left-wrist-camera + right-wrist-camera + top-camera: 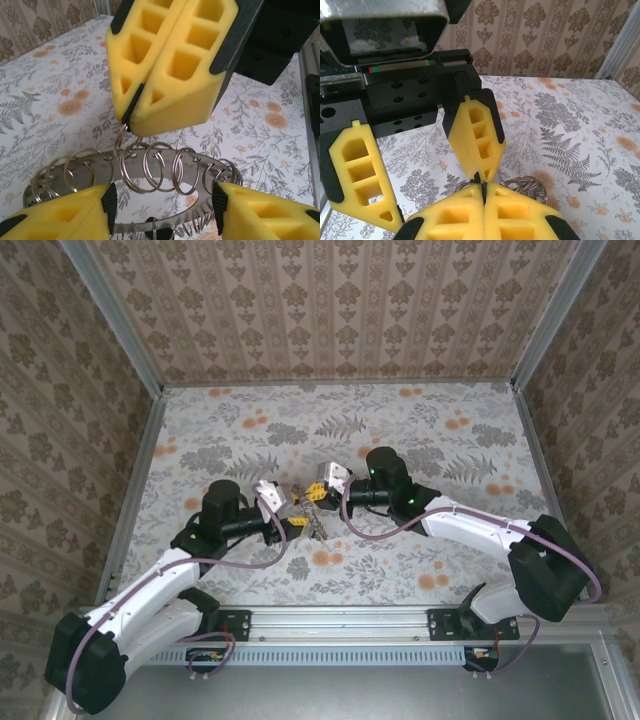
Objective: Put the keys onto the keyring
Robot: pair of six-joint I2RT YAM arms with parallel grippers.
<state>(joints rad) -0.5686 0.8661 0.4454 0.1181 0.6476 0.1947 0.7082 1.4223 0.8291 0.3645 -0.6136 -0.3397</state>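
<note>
My left gripper is at the near part of the keyring, below the split ring in my right gripper, so it should back away and take that split ring (pixel 118 143).
The keyring (pixel 200 165) is a flat grey metal oval carrying several split rings, and it sits tilted between the two grippers at the table's middle (pixel 312 525). My left gripper (pixel 162 212) has a yellow finger on each side of its near band and is not holding it. My right gripper (pixel 131 125) comes in from above, shut, with one split ring's wire pinched at its tips. In the right wrist view the right gripper (pixel 484 192) is pressed shut, and rings of the keyring (pixel 525 184) peek out behind it. The key with the red tag is hidden.
A floral cloth covers the table (pixel 420 440), which has patterned walls on three sides and aluminium posts at the corners. A metal rail (pixel 340 620) runs along the near edge by the arm bases. Purple cables loop along both arms.
</note>
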